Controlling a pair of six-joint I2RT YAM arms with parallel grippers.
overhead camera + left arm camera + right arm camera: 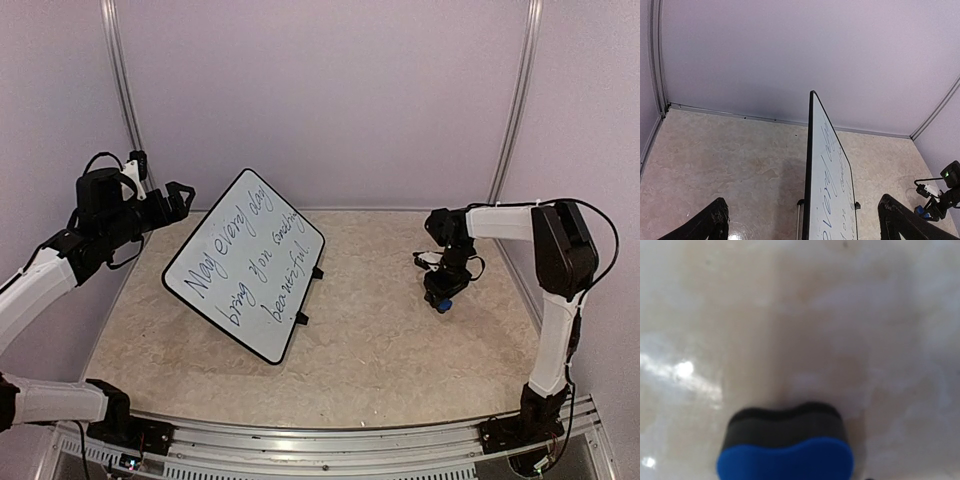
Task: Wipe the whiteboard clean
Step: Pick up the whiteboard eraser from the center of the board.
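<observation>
My left gripper is going to close on the middle of the whiteboard's top edge (207, 217), next to the words "May every day", to hold the whiteboard for erasing.
The whiteboard (245, 265) stands tilted on two small black clip feet left of the table's middle, with blue handwriting across it. In the left wrist view the whiteboard (832, 180) shows edge-on, between and beyond my fingers. My left gripper (180, 200) hovers open at the board's upper left edge, its fingertips (719, 210) wide apart and holding nothing. My right gripper (440, 288) is down on a small blue eraser (444, 301) at the right of the table. The eraser (785, 450), blue over a dark felt layer, fills the bottom of the right wrist view; no finger shows there.
Pale walls with metal corner rails (120, 80) close in the marbled tabletop (380, 350) at the back and both sides. The right arm's cable (428, 258) loops beside its wrist.
</observation>
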